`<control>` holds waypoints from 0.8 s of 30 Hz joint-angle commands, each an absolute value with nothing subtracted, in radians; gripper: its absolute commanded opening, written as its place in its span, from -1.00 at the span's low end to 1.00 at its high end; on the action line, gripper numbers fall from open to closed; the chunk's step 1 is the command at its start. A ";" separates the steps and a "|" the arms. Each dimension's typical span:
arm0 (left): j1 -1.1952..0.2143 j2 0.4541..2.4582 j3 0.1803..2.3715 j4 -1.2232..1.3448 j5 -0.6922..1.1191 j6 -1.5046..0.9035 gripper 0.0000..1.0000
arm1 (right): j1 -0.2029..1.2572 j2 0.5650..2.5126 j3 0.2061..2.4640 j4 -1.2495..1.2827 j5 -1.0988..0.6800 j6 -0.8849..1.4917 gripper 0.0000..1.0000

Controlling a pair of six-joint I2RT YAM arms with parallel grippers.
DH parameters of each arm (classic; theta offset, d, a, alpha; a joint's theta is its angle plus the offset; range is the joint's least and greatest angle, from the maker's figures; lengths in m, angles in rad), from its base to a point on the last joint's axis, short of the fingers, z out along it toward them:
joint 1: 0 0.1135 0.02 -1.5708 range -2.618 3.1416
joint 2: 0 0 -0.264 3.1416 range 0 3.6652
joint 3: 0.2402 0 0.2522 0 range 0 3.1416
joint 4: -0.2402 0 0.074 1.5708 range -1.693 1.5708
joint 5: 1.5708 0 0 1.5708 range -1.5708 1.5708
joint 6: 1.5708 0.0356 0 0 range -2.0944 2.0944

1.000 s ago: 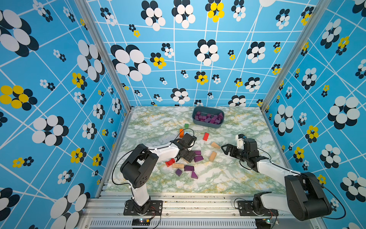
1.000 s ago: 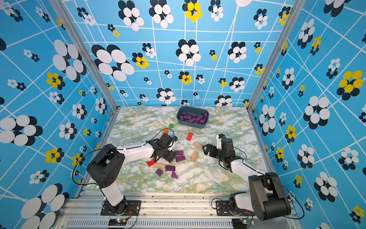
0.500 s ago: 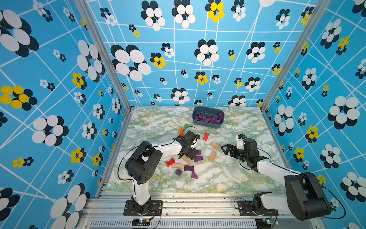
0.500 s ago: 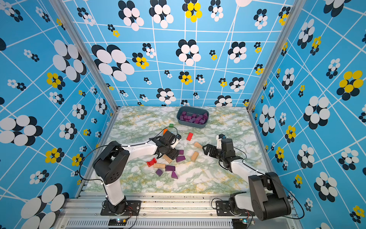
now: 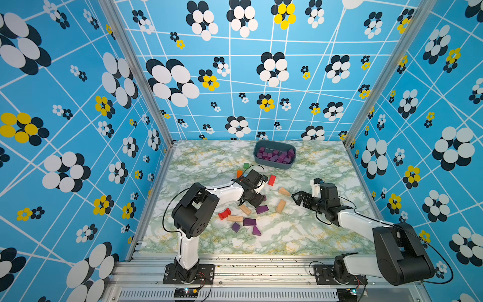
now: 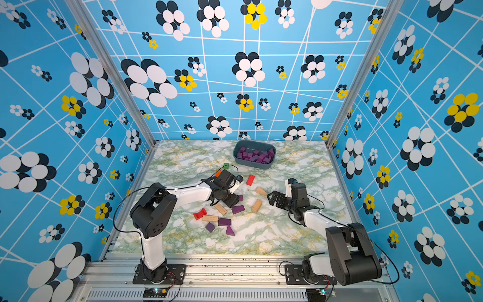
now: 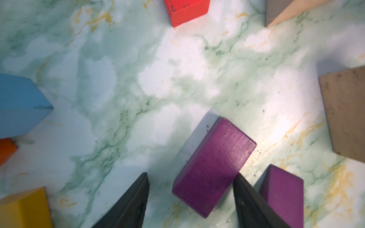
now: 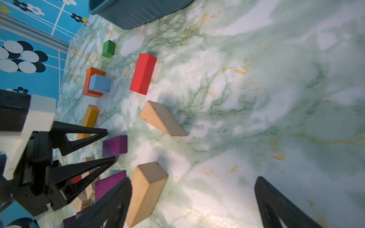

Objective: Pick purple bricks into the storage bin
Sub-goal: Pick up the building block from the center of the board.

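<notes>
My left gripper's open fingers have the purple brick slanting across them, so next I close on the brick's near end [image 7: 200, 193] and swing it square before I lift it.
My left gripper [image 5: 257, 200] [image 7: 191, 176] is down at the table with a purple brick [image 7: 213, 167] [image 8: 115, 146] between its open jaws. One finger [image 7: 243, 189] touches the brick's side; the other stands off with a gap. A second purple brick [image 7: 282, 189] lies just outside that finger. More purple bricks [image 5: 262, 209] [image 5: 249, 222] [image 5: 256, 231] lie nearer the front. The storage bin [image 5: 274, 166] [image 6: 252, 165] at the back holds several purple bricks. My right gripper [image 5: 296, 198] [image 8: 193, 178] hovers open and empty beside a tan block [image 8: 147, 189].
Non-purple blocks surround the cluster: a red bar [image 5: 271, 180], a tan wedge [image 5: 284, 191], a tan block [image 5: 280, 206], a red arch [image 5: 224, 213], tan bars [image 5: 234, 218], green [image 5: 246, 165] and orange [image 5: 239, 173] blocks, a light blue block [image 7: 19, 104], and a yellow one [image 7: 23, 209].
The left gripper's jaws have narrowed around the purple brick and the left arm has shifted slightly toward it. The right arm has shifted slightly.
</notes>
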State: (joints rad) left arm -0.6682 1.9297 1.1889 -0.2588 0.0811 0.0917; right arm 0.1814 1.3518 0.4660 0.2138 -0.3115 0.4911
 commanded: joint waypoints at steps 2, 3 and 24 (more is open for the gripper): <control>-0.673 1.954 1.210 -0.280 0.114 0.103 -0.01 | 0.187 1.353 0.472 0.192 -0.295 0.498 0.98; -0.673 1.954 1.210 -0.278 0.119 0.102 -0.08 | 0.188 1.351 0.473 0.191 -0.294 0.498 0.98; -0.673 1.925 1.215 -0.231 0.141 0.063 -0.40 | 0.187 1.345 0.471 0.189 -0.296 0.503 0.98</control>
State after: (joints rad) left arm -0.6689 1.9347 1.1934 -0.2401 0.1284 0.0792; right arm 0.1814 1.3518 0.4664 0.2134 -0.3046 0.4919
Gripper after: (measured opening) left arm 0.324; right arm 0.991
